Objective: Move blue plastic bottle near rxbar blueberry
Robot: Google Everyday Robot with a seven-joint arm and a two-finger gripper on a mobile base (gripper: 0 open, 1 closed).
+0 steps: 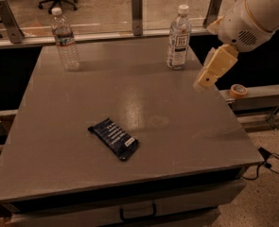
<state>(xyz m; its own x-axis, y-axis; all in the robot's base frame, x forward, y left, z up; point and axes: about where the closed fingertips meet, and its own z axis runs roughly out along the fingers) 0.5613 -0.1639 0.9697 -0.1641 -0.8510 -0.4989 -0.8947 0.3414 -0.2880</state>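
The gripper closes next on the labelled middle (179, 42) of the blue plastic bottle, well below its white cap.
The blue plastic bottle (178, 37) stands upright at the far right of the grey table (58, 145). It is clear with a white cap and a dark-blue-and-white label. The rxbar blueberry (114, 138) lies flat near the table's front middle, a dark navy wrapper with white text. My gripper (205, 79) hangs over the table's right edge, to the right of the bottle and a little nearer the front, apart from it. The white arm reaches in from the upper right.
A slimmer ribbed clear bottle (65, 39) stands at the far left of the table. A rail with metal posts (137, 6) runs behind the table. A roll of tape (238, 90) lies on a ledge at the right. Cables lie on the floor at the lower right.
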